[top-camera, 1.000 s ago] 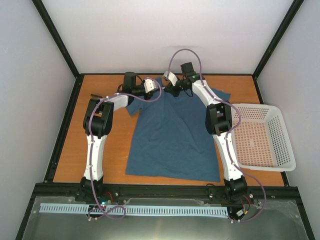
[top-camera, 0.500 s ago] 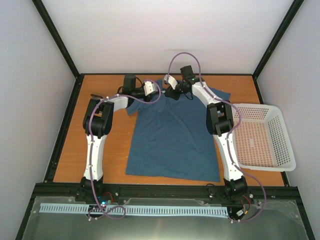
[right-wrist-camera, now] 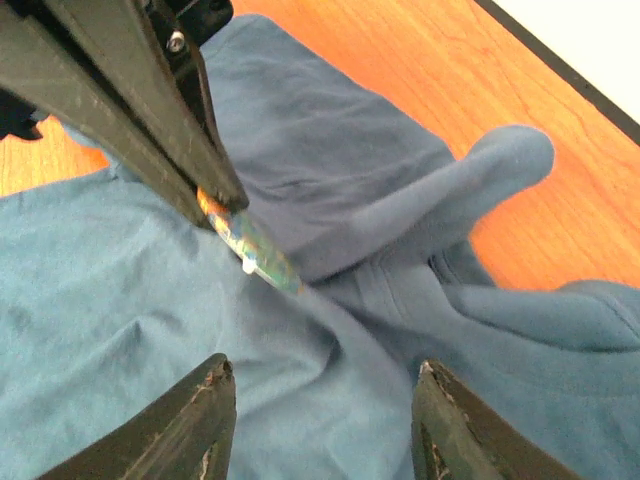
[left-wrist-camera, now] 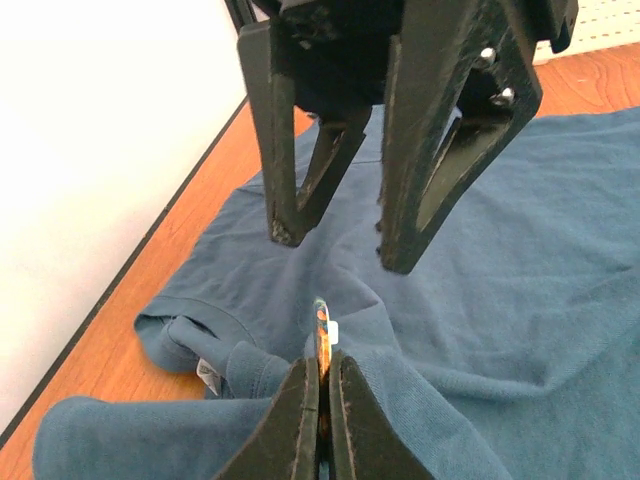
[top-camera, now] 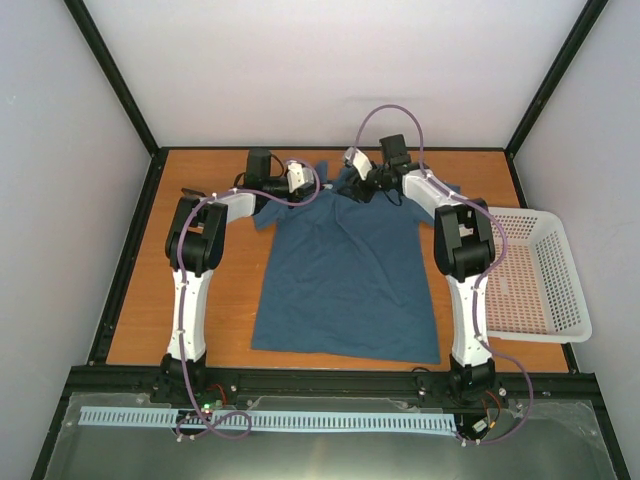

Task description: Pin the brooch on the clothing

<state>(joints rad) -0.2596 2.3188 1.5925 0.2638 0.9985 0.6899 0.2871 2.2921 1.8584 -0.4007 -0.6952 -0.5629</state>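
Observation:
The shirt's fold is loose under the brooch in my left gripper. Next, my right gripper moves in and pinches it close to the brooch's tip (right-wrist-camera: 296, 286) before pinning.
The dark teal T-shirt (top-camera: 345, 270) lies flat on the table, its neck at the far side. My left gripper (left-wrist-camera: 322, 366) is shut on the brooch (left-wrist-camera: 322, 325), a thin greenish iridescent piece held on edge just over bunched fabric beside the collar (left-wrist-camera: 190, 340). In the right wrist view the brooch (right-wrist-camera: 255, 250) sticks out of the left gripper's fingers (right-wrist-camera: 150, 110) and its tip meets a fold of the shirt (right-wrist-camera: 360, 180). My right gripper (right-wrist-camera: 325, 385) is open and empty, facing the brooch a short way off; its fingers (left-wrist-camera: 400, 200) show in the left wrist view. From above, both grippers (top-camera: 315, 185) (top-camera: 352, 188) meet at the neck.
A white mesh basket (top-camera: 560, 300) stands at the table's right edge, beside the right arm. Bare wooden table (top-camera: 225, 300) shows left of the shirt. The black frame rail (top-camera: 330, 150) and white wall run close behind the collar.
My right arm has swung to the right and its gripper has drawn slightly away from the left gripper. The left arm has stayed at the collar.

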